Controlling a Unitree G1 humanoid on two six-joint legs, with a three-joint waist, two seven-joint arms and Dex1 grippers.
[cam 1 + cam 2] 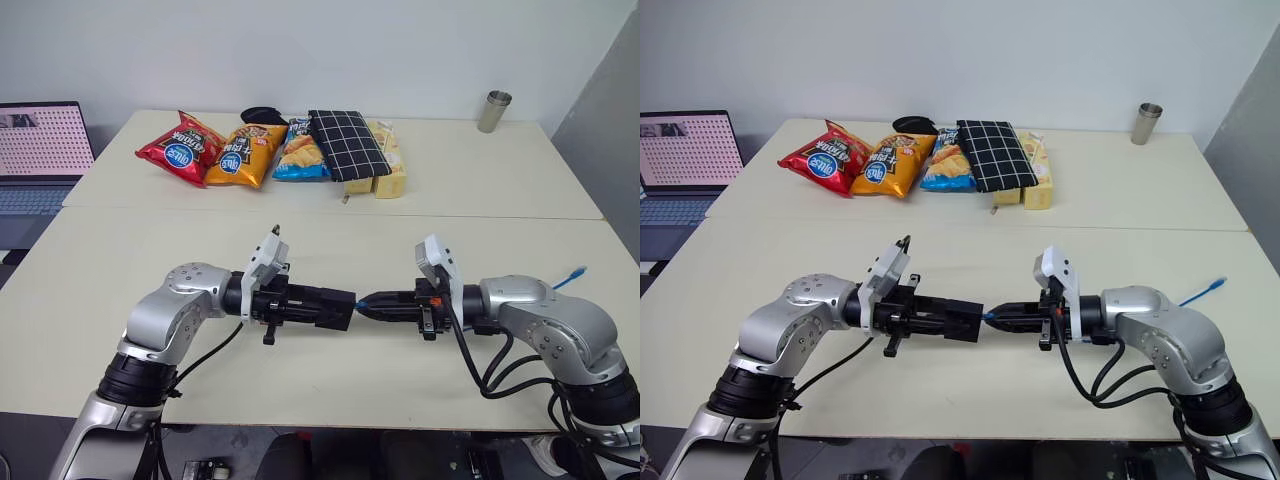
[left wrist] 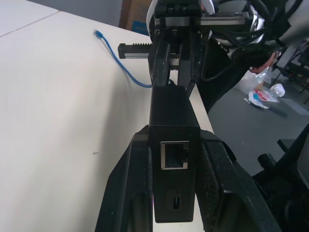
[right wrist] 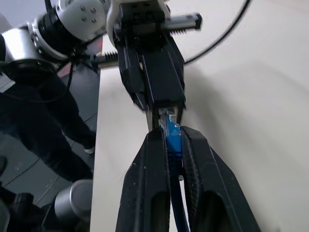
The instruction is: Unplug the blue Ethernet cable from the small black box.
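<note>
I will set the small black box down with my left gripper on the near table (image 1: 284,238) by the seam, facing the blue chip bag.
The small black box (image 1: 343,310) hangs above the near table, and my left gripper (image 1: 318,303) is shut on its sides. The left wrist view shows the box (image 2: 174,159) between my two fingers, an empty port facing the camera. My right gripper (image 1: 372,303) meets it from the other side, shut on the translucent plug (image 3: 171,131) of the blue Ethernet cable. The plug's tip sits at the mouth of the box's (image 3: 163,79) port. The cable (image 2: 120,63) trails back over the table to its free end (image 1: 573,273) by my right arm.
On the far table lie a red chip bag (image 1: 180,150), an orange one (image 1: 243,155), a blue one (image 1: 300,150), a black-and-white checked pouch (image 1: 347,145) and a yellow pack (image 1: 390,160). A metal cup (image 1: 493,110) stands back right. An open laptop (image 1: 40,150) sits at the left.
</note>
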